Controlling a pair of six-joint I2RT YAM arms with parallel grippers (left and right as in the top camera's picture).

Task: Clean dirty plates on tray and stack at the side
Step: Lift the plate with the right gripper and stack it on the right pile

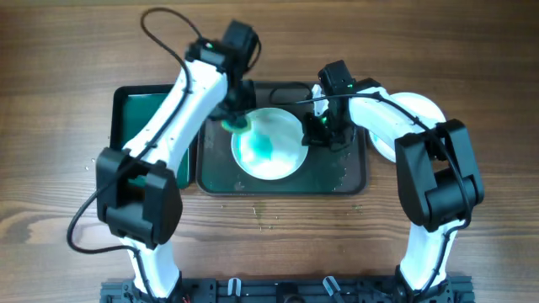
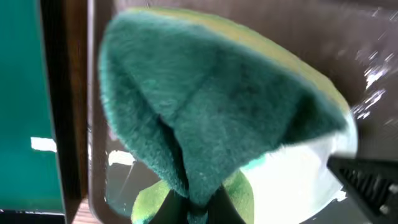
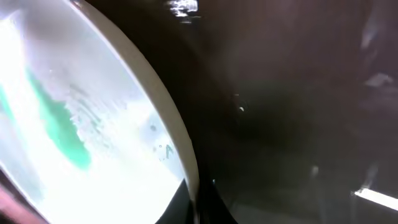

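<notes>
I should let go of the smeared plate with my right gripper on top of the white plate stack (image 1: pixel 402 128) next to the dark tray. The smeared plate is still in that tray.
A white plate (image 1: pixel 268 145) with a green smear lies in the dark tray (image 1: pixel 337 177). My left gripper (image 1: pixel 238 118) is shut on a green and yellow cloth (image 2: pixel 211 118) at the plate's upper left edge. My right gripper (image 1: pixel 313 128) is shut on the plate's right rim (image 3: pixel 180 143). The smeared plate face fills the left of the right wrist view (image 3: pixel 68 143). A stack of white plates (image 1: pixel 418 109) sits right of the tray, partly hidden by the right arm.
A green tray (image 1: pixel 139 114) lies left of the dark tray, partly under the left arm. Small crumbs lie on the wooden table (image 1: pixel 269 220) in front of the dark tray.
</notes>
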